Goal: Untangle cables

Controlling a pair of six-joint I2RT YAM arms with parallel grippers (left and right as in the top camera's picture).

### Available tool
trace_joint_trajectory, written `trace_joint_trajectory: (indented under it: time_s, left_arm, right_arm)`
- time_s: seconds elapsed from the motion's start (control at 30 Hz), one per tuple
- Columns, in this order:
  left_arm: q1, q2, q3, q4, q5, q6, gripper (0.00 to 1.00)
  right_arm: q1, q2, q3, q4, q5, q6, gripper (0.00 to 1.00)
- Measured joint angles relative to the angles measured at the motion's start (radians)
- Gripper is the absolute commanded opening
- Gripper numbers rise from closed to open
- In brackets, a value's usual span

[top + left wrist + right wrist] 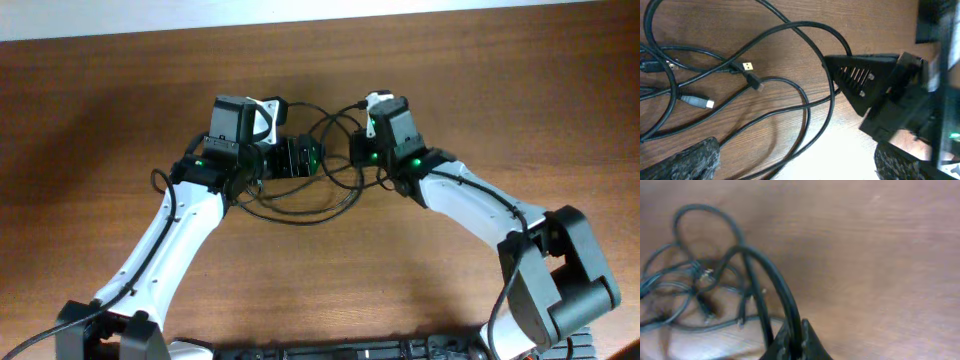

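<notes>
Next, I set the black cable down with my right gripper on the bare table (599,78), near the table's far corner on that gripper's side.
The cables are thin black cords lying in overlapping loops on the wooden table (300,215) between my two arms. In the left wrist view the cables (805,107) cross one another, with a gold USB plug (746,65) and a grey-tipped plug (702,102) lying free. My left gripper (795,160) is open, its fingers wide apart over the cords, and it holds nothing; it also shows in the overhead view (300,157). My right gripper (795,342) is shut on a black cable (772,277) that arches up from the tangle (700,295). The right gripper also shows in the overhead view (358,150) and the left wrist view (865,82).
The wooden table (480,90) stretches around the tangle on every side. Thicker black wires run along the left arm (165,180). The arms' bases sit at the near edge (330,350).
</notes>
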Motion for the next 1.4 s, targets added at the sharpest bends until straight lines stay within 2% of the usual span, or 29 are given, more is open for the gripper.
trace_joint_trajectory:
  time_s: [0.03, 0.13, 0.27, 0.33, 0.43, 0.5, 0.57, 0.6, 0.67, 0.7, 0.77, 0.87, 0.97, 1.07, 1.27, 1.4]
  left_arm:
    - [0.000, 0.000, 0.000, -0.001, 0.000, 0.000, 0.99]
    - [0.000, 0.000, 0.000, 0.000, 0.000, 0.000, 0.84]
    - [-0.003, 0.000, 0.000, -0.003, 0.000, 0.007, 0.84]
    - [-0.019, 0.000, 0.000, -0.004, 0.000, 0.007, 0.92]
    - [-0.084, 0.006, 0.000, -0.004, -0.001, 0.006, 0.87]
    - [-0.140, 0.033, 0.000, -0.002, -0.042, -0.050, 0.92]
    - [-0.182, 0.110, 0.000, 0.062, -0.079, -0.138, 0.89]
    - [-0.199, 0.156, -0.001, 0.115, -0.090, -0.171, 0.66]
    - [-0.236, 0.233, -0.001, 0.191, -0.098, -0.202, 0.00]
    - [-0.261, 0.274, -0.002, 0.247, -0.101, -0.212, 0.00]
    - [-0.279, 0.309, -0.003, 0.267, -0.104, -0.214, 0.00]
    - [-0.215, 0.309, -0.002, 0.257, -0.106, -0.209, 0.00]
    - [0.006, 0.306, -0.002, 0.230, -0.110, -0.209, 0.00]
    - [0.179, 0.303, -0.001, 0.169, -0.111, -0.202, 0.00]
    - [0.193, 0.311, -0.001, 0.116, -0.266, -0.180, 0.00]
    - [0.194, 0.349, -0.001, 0.116, -0.373, -0.180, 0.00]
  right_arm:
    - [0.000, -0.002, 0.026, -0.026, -0.045, 0.004, 0.04]
    - [0.000, -0.005, 0.134, -0.137, -0.167, 0.115, 0.04]
    - [-0.027, -0.019, 0.183, -0.139, -0.233, 0.255, 0.04]
    - [-0.064, -0.019, 0.183, -0.145, -0.245, 0.301, 0.04]
    - [-0.106, -0.020, 0.183, -0.147, -0.253, 0.334, 0.04]
    - [-0.113, -0.020, 0.183, -0.148, -0.256, 0.342, 0.04]
    - [-0.113, -0.020, 0.183, -0.151, -0.260, 0.342, 0.04]
    - [-0.113, -0.020, 0.183, -0.151, -0.262, 0.343, 0.04]
    - [-0.113, -0.021, 0.184, -0.150, -0.263, 0.345, 0.04]
    - [-0.113, -0.021, 0.184, -0.151, -0.263, 0.346, 0.04]
    - [-0.115, -0.021, 0.185, -0.177, -0.262, 0.336, 0.04]
    - [-0.145, -0.021, 0.194, -0.354, -0.217, 0.280, 0.04]
    - [-0.245, -0.040, 0.195, -0.513, -0.159, 0.216, 0.04]
    - [-0.415, -0.159, 0.207, -0.663, -0.100, 0.162, 0.04]
    - [-0.666, -0.439, 0.377, -0.782, -0.072, -0.021, 0.04]
    - [-0.779, -0.526, 0.431, -0.789, -0.063, -0.030, 0.04]
